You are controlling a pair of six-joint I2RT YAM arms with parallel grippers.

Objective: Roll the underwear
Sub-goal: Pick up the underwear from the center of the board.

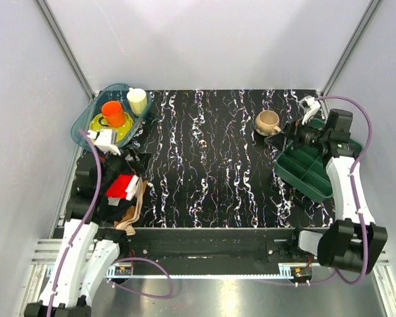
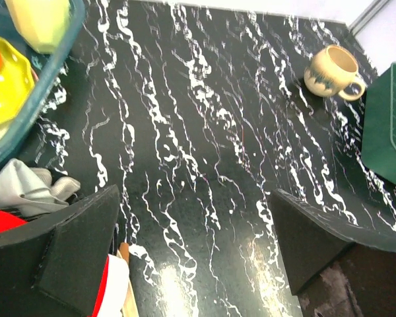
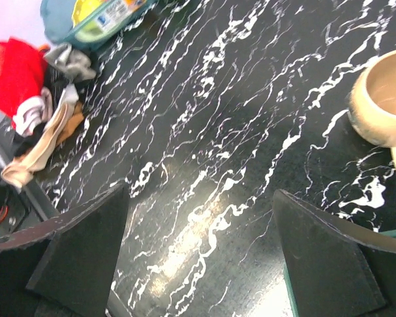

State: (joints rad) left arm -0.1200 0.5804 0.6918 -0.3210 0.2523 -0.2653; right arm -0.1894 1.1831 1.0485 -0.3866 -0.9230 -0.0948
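My left gripper needs to close on the white trim point(image 1: 132, 187) point(image 2: 119, 285) of the red underwear, on the edge that faces the middle of the table.
The red underwear point(image 1: 121, 186) with white trim lies on top of a pile of clothes at the table's near left. It also shows far off in the right wrist view point(image 3: 14, 71), and as a red and white edge behind my left finger in the left wrist view point(image 2: 111, 290). My left gripper point(image 1: 137, 162) is open and empty, hovering just right of and beyond the pile point(image 2: 195, 254). My right gripper point(image 1: 288, 132) is open and empty at the far right, near the beige mug, above bare table point(image 3: 201, 254).
Beige garments point(image 1: 133, 212), a grey one point(image 2: 26, 188) and dark ones lie in the pile. A teal basket point(image 1: 86, 115) at the back left holds a yellow plate, an orange cup point(image 1: 113, 113) and a pale cup point(image 1: 137, 100). A beige mug point(image 1: 268, 122) and a green tray point(image 1: 305, 170) stand on the right.
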